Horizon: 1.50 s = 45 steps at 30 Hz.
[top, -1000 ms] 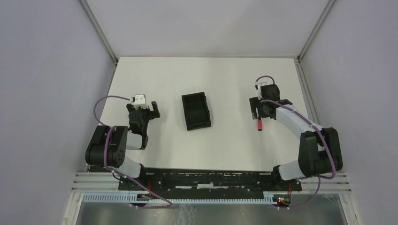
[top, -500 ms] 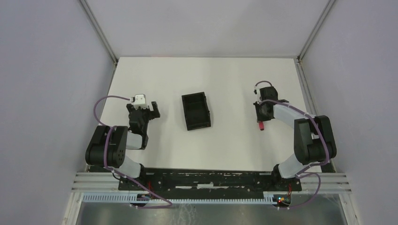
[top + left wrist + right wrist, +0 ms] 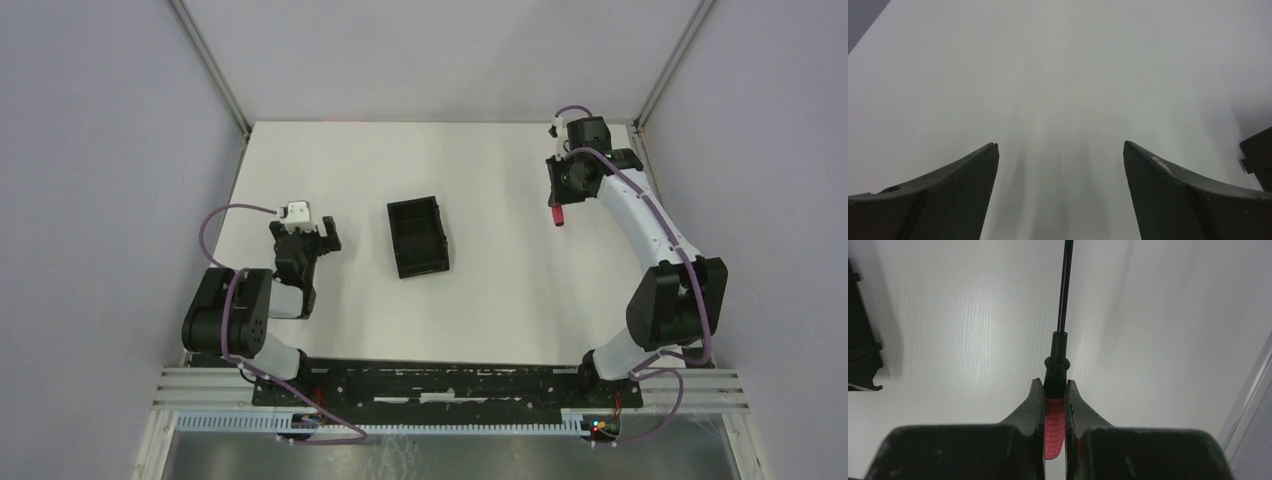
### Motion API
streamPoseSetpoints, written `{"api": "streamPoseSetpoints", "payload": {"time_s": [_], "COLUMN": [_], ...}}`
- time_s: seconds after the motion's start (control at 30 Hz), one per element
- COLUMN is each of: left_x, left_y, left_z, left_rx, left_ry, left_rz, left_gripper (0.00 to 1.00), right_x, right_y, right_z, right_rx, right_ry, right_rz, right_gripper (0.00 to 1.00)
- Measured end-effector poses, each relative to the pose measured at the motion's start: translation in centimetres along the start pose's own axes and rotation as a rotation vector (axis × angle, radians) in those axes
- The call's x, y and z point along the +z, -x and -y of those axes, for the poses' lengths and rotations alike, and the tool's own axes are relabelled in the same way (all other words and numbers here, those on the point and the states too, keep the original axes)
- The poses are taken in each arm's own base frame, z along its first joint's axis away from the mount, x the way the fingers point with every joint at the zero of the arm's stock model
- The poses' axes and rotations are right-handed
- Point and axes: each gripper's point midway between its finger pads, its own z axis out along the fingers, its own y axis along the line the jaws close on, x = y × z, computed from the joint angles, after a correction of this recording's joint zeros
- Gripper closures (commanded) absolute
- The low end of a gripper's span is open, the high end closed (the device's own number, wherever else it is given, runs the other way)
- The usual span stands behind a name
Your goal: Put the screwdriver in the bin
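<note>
Next, my right gripper lets go of the screwdriver on the middle of the bin's bottom (image 3: 423, 246), with its handle toward the bin's near edge.
The screwdriver (image 3: 1054, 420) has a short red handle and a thin black shaft (image 3: 1064, 285). My right gripper (image 3: 1053, 383) is shut on the handle, and the shaft points straight out past the fingertips. From above, that gripper (image 3: 557, 200) hangs over the far right of the table, with the red handle end (image 3: 558, 217) showing below it. The bin (image 3: 418, 236), a small black tray, sits mid-table, well left of the right gripper; its edge (image 3: 860, 355) shows at the left of the right wrist view. My left gripper (image 3: 312, 238) (image 3: 1060, 145) stands open over bare table, left of the bin.
The white table (image 3: 480, 300) is fenced by grey walls and metal corner posts (image 3: 665, 70). A table edge and wall (image 3: 1253, 405) run close on the right of the right gripper. A dark object's corner (image 3: 1258, 155) shows at the right edge of the left wrist view.
The right gripper has shut on the screwdriver's handle, lifted it off the table and carried it toward the far right corner. The left arm and the bin have not moved.
</note>
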Motion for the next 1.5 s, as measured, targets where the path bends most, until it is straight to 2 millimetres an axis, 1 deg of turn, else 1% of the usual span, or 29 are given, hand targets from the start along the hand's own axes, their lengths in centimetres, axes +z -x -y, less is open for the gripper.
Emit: {"api": "streamPoseSetpoints", "payload": {"time_s": [0.07, 0.13, 0.2, 0.23, 0.3, 0.43, 0.5, 0.57, 0.63, 0.73, 0.87, 1.03, 1.17, 1.23, 1.27, 1.33, 1.4, 1.5], "left_x": [0.0, 0.0, 0.0, 0.0, 0.0, 0.0, 0.0, 0.0, 0.0, 0.0, 0.0, 0.0, 0.0, 0.0, 0.0, 0.0, 0.0, 0.0], "left_y": [0.0, 0.0, 0.0, 0.0, 0.0, 0.0, 0.0, 0.0, 0.0, 0.0, 0.0, 0.0, 0.0, 0.0, 0.0, 0.0, 0.0, 0.0], "left_z": [0.0, 0.0, 0.0, 0.0, 0.0, 0.0, 0.0, 0.0, 0.0, 0.0, 0.0, 0.0, 0.0, 0.0, 0.0, 0.0, 0.0, 0.0], "left_rx": [0.0, 0.0, 0.0, 0.0, 0.0, 0.0, 0.0, 0.0, 0.0, 0.0, 0.0, 0.0, 0.0, 0.0, 0.0, 0.0, 0.0, 0.0], "left_ry": [0.0, 0.0, 0.0, 0.0, 0.0, 0.0, 0.0, 0.0, 0.0, 0.0, 0.0, 0.0, 0.0, 0.0, 0.0, 0.0, 0.0, 0.0], "left_rz": [0.0, 0.0, 0.0, 0.0, 0.0, 0.0, 0.0, 0.0, 0.0, 0.0, 0.0, 0.0, 0.0, 0.0, 0.0, 0.0, 0.0, 0.0], "left_gripper": [0.0, 0.0, 0.0, 0.0, 0.0, 0.0, 0.0, 0.0, 0.0, 0.0, 0.0, 0.0, 0.0, 0.0, 0.0, 0.0, 0.0, 0.0], "right_x": [-0.8, -1.2, -1.2, -1.2, -1.2, -2.2, -2.6, -2.6, -2.1, -0.8, 1.2, 3.6, 5.2, 6.1, 6.6, 7.2, 7.5, 7.5], "right_y": [-0.1, -0.2, 0.0, 0.0, -0.1, 0.6, 0.8, 0.9, 1.3, 1.4, 0.0, -1.6, -3.2, -3.8, -4.1, -4.4, -4.6, -4.5], "right_z": [-0.6, -1.6, -3.6, -5.2, -9.3, -19.4, -23.4, -26.3, -28.7, -31.2, -32.0, -31.8, -30.9, -30.7, -30.7, -30.6, -30.5, -30.6], "right_rx": [0.023, 0.048, 0.068, 0.072, 0.059, -0.011, -0.047, -0.076, -0.109, -0.175, -0.269, -0.351, -0.388, -0.403, -0.409, -0.414, -0.419, -0.42], "right_ry": [0.021, 0.053, 0.101, 0.134, 0.217, 0.428, 0.51, 0.554, 0.582, 0.595, 0.561, 0.505, 0.467, 0.452, 0.445, 0.435, 0.43, 0.43], "right_rz": [0.003, 0.011, 0.047, 0.066, 0.099, 0.171, 0.19, 0.196, 0.196, 0.202, 0.187, 0.175, 0.15, 0.132, 0.124, 0.115, 0.109, 0.112], "right_gripper": [1.0, 1.0, 1.0, 1.0, 1.0, 1.0, 1.0, 1.0, 1.0, 1.0, 1.0, 1.0, 0.9, 0.8, 0.77, 0.68, 0.64, 0.64]}}
